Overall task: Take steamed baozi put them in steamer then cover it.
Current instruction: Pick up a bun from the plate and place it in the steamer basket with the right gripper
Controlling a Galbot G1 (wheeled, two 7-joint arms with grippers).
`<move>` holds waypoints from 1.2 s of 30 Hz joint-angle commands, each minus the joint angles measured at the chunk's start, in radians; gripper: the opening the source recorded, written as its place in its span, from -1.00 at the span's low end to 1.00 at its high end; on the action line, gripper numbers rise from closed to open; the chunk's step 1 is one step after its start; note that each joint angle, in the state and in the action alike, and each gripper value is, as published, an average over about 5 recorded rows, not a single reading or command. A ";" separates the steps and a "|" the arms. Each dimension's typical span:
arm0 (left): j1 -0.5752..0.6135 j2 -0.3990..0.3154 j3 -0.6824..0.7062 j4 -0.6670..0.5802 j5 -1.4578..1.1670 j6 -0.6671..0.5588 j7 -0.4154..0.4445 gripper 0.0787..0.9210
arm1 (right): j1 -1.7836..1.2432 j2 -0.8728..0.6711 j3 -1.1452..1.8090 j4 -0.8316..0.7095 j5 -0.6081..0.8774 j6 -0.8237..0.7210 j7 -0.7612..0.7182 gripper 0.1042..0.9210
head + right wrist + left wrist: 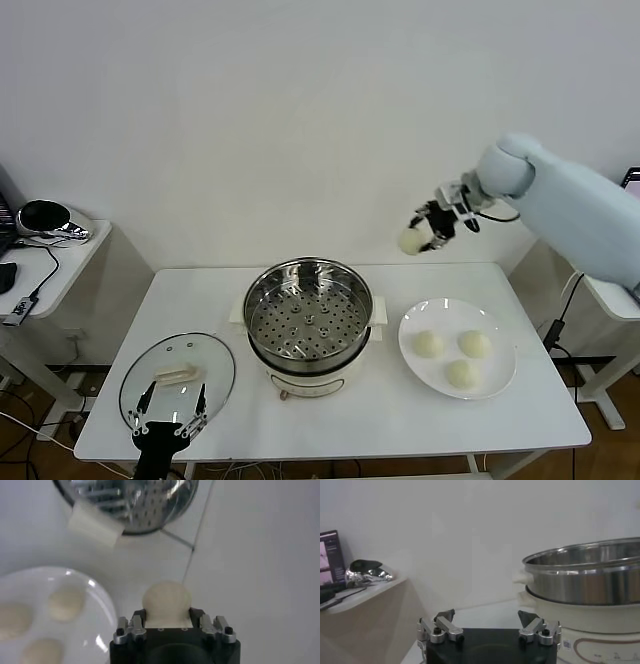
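Observation:
Next, I let go of the baozi with my right gripper on the back part of the steamer's bare perforated tray [306, 291].
High above the table's back right, my right gripper [415, 240] is shut on one cream-white baozi [409, 240] [166, 600]. It hangs behind the white plate [500, 345], where three more baozi [428, 344] [474, 343] [461, 373] lie. The steamer [309, 312] stands open at the table's middle, its perforated tray bare; the right wrist view looks down on its rim [165, 515]. The glass cover [177, 378] with its cream handle lies flat at the front left. My left gripper [168, 420] [486, 618] waits open just in front of the cover, holding nothing.
A side table [70, 255] on the left carries a shiny dark object [45, 218] and cables. A second white surface [610, 295] stands to the right. The wall rises close behind the table.

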 commanded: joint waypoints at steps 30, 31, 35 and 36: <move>0.008 -0.017 -0.062 -0.035 -0.029 0.005 0.005 0.77 | -0.080 0.484 -0.233 -0.214 -0.420 0.555 0.212 0.14; 0.008 -0.016 -0.063 -0.035 -0.029 0.005 0.005 0.77 | -0.084 0.490 -0.230 -0.225 -0.428 0.560 0.215 0.14; 0.007 -0.018 -0.063 -0.036 -0.030 0.004 0.005 0.77 | -0.098 0.509 -0.218 -0.257 -0.449 0.574 0.223 0.16; 0.007 -0.018 -0.063 -0.036 -0.031 0.004 0.005 0.77 | -0.102 0.513 -0.215 -0.262 -0.452 0.576 0.225 0.16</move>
